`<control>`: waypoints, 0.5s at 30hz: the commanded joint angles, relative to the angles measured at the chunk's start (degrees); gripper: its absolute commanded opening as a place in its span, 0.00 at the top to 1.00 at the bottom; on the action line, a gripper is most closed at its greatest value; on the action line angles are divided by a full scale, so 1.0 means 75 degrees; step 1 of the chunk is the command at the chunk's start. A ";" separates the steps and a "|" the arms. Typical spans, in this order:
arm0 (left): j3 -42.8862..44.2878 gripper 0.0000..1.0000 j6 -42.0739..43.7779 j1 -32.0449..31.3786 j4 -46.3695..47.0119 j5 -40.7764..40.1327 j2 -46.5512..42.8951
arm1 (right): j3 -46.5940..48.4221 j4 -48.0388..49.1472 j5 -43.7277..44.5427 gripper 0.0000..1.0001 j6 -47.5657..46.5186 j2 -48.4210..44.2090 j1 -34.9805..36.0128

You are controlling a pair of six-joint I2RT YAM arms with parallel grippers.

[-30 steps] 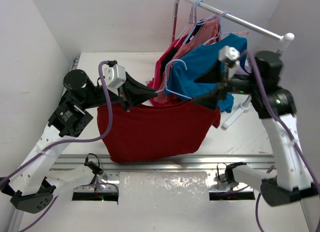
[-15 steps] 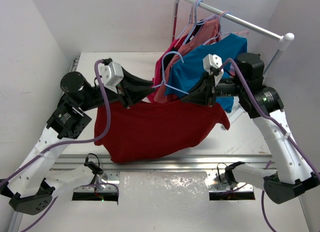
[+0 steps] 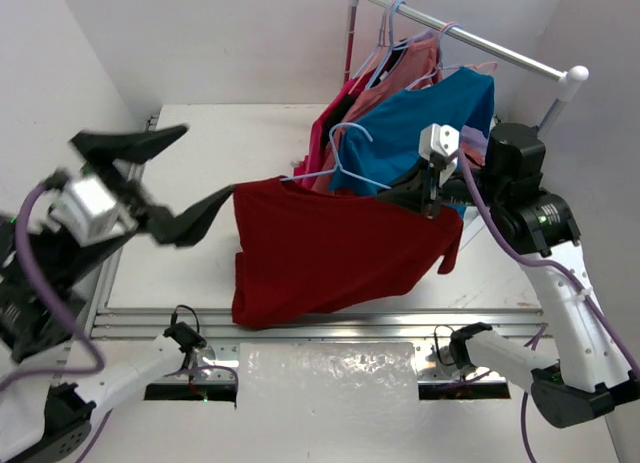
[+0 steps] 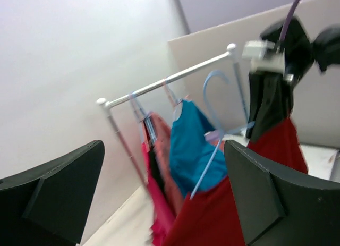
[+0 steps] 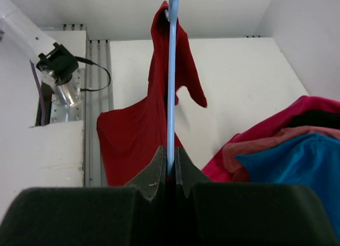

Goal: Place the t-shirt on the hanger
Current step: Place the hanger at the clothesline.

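The dark red t-shirt has a free shoulder (image 3: 252, 188) (image 4: 179, 222) beside the pale blue hanger's end opposite my right gripper. Next, my left gripper closes on it there.
The dark red t-shirt (image 3: 330, 248) hangs draped over the pale blue hanger (image 3: 315, 172), whose hook (image 3: 352, 133) points up toward the rack. My right gripper (image 3: 430, 201) is shut on the hanger's right end at the shirt's shoulder. In the right wrist view the thin blue hanger bar (image 5: 171, 97) runs straight out from the pinched jaws (image 5: 171, 169), with the t-shirt (image 5: 135, 134) hanging off it. My left gripper (image 3: 205, 163) is wide open and just left of the shirt, one fingertip at its left edge, holding nothing. Its wrist view looks past the open gripper (image 4: 163, 166) at the hanger (image 4: 210, 155) and t-shirt (image 4: 212, 219).
A white clothes rack (image 3: 470, 41) stands at the back right with a blue shirt (image 3: 430, 118), a salmon shirt (image 3: 405, 73) and a magenta shirt (image 3: 325, 133) on hangers, right behind the held hanger. A metal rail (image 3: 160, 323) edges the table's near side.
My left gripper opened, let go of the shirt's left shoulder and swung left. My right gripper closed on the hanger. The shirt's left side dropped and shifted right.
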 commanded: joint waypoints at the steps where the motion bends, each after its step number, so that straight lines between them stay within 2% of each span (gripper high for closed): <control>1: -0.0590 0.07 0.0857 -0.0008 -0.1165 -0.0425 -0.0440 | 0.0625 -0.0655 -0.0666 1.00 -0.1067 -0.0334 -0.0112; 6: -0.1282 0.07 0.0741 -0.0008 -0.1647 0.0322 -0.0780 | 0.0754 -0.1127 -0.1545 1.00 -0.1467 -0.0661 -0.0159; 10: -0.1283 0.11 0.0810 -0.0008 -0.1905 0.0617 -0.0828 | 0.0988 -0.1256 -0.1979 1.00 -0.1410 -0.0709 -0.0159; 12: -0.1318 0.24 0.0811 -0.0008 -0.2033 0.0816 -0.0758 | 0.1082 -0.1198 -0.2201 1.00 -0.1304 -0.0744 -0.0159; 14: -0.1353 0.36 0.0752 -0.0008 -0.2173 0.1470 -0.0641 | 0.1141 -0.1127 -0.2167 1.00 -0.1211 -0.0768 -0.0159; 15: -0.1388 0.36 0.0694 -0.0008 -0.2232 0.1995 -0.0606 | 0.1164 -0.1104 -0.2155 1.00 -0.1198 -0.0779 -0.0159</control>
